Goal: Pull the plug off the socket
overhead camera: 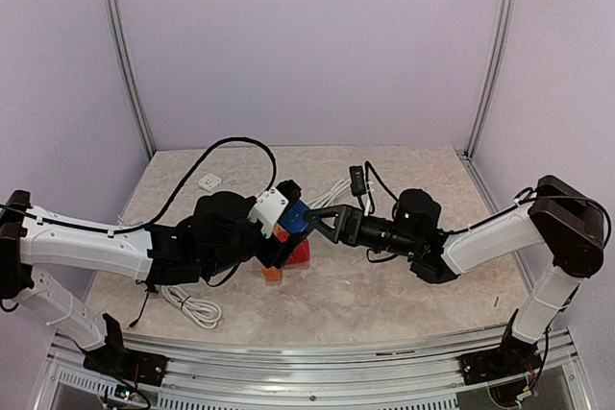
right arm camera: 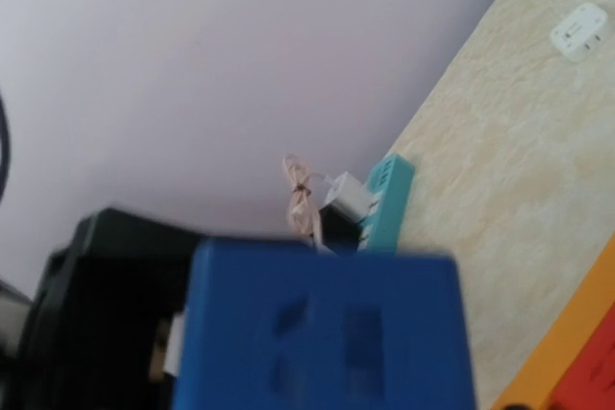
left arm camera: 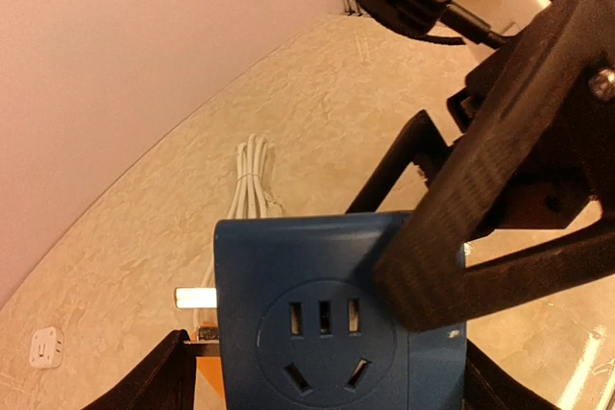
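My left gripper will let go of the blue cube plug on the table (overhead camera: pixel 199 205) in front of the small white adapter.
The blue cube plug (overhead camera: pixel 295 218) is held in the air at the table's middle. My right gripper (overhead camera: pixel 317 221) is opening beside it; one of its black fingers (left arm camera: pixel 461 237) lies across the cube (left arm camera: pixel 327 314). The cube covers the lower middle of the right wrist view (right arm camera: pixel 322 324), blurred. A bare metal prong (left arm camera: pixel 192 297) sticks out of the cube's left side. Just below is the orange and red socket block (overhead camera: pixel 288 258). My left gripper (overhead camera: pixel 277 249) is closed on the cube, with its fingers (left arm camera: pixel 159 376) at either side and an orange edge (left arm camera: pixel 209 376) showing between them.
A coiled white cable (overhead camera: pixel 192 306) lies at the front left and another white bundle (left arm camera: pixel 252 180) lies behind the cube. A small white adapter (overhead camera: pixel 209 180) lies at the back left. A teal power strip (right arm camera: pixel 386 201) with a white charger lies near the wall. A black cable loops over the left arm.
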Tool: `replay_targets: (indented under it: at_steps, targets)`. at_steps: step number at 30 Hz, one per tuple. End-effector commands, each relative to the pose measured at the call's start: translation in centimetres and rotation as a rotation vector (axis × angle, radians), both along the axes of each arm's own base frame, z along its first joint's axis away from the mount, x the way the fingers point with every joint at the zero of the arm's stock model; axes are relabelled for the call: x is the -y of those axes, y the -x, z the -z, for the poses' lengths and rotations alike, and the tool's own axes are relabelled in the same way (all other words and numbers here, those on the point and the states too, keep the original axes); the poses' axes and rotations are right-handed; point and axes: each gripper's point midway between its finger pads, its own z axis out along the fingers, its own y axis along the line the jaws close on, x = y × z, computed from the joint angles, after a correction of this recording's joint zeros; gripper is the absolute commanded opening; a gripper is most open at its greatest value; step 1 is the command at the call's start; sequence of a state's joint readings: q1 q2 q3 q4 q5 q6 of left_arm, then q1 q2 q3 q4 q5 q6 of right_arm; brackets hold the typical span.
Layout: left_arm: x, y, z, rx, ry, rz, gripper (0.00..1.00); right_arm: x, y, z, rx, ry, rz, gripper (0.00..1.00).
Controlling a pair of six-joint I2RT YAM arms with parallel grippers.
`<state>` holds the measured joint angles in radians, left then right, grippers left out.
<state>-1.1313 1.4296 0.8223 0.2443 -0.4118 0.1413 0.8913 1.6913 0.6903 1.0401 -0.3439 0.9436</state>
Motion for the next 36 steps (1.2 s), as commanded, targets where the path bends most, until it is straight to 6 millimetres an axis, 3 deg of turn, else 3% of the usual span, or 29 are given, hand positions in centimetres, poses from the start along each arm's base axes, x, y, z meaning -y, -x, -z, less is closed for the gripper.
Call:
replay_targets:
  at_steps: [1, 6, 10, 14, 19, 22, 26, 34, 36]
  targets:
    - [-2.9, -2.0, -1.5, -0.034, 0.100, -0.108, 0.44, 1.6, -1.2, -0.8, 0.030, 0.017, 0.042, 0.91]
    - [-6.6, -4.7, -1.3, -0.131, 0.163, -0.226, 0.45, 4.2, -3.0, 0.7, 0.011, 0.093, 0.129, 1.00]
    - [-11.6, -8.4, 0.2, -0.254, 0.199, -0.398, 0.45, 5.6, -3.2, 0.4, 0.031, 0.115, 0.150, 1.00]
    - [-18.0, -12.5, 2.1, -0.360, 0.220, -0.615, 0.46, 6.2, -2.9, 0.0, 0.067, 0.151, 0.157, 1.00]
    - [-22.5, -15.8, 4.4, -0.421, 0.216, -0.770, 0.50, 7.0, -2.4, 0.1, 0.087, 0.181, 0.169, 1.00]
    - [-24.0, -17.7, 5.8, -0.486, 0.232, -0.804, 0.52, 7.5, -2.1, 0.2, 0.093, 0.194, 0.176, 1.00]
    - [-26.0, -20.1, 9.2, -0.569, 0.185, -0.881, 0.54, 8.1, -1.8, 0.9, 0.090, 0.218, 0.186, 1.00]
    - [-28.3, -23.4, 11.9, -0.630, 0.192, -0.938, 0.57, 9.2, -1.2, 1.2, 0.100, 0.251, 0.204, 1.00]
    - [-28.6, -23.8, 12.3, -0.639, 0.185, -0.943, 0.64, 9.4, -1.1, 1.1, 0.107, 0.262, 0.207, 1.00]
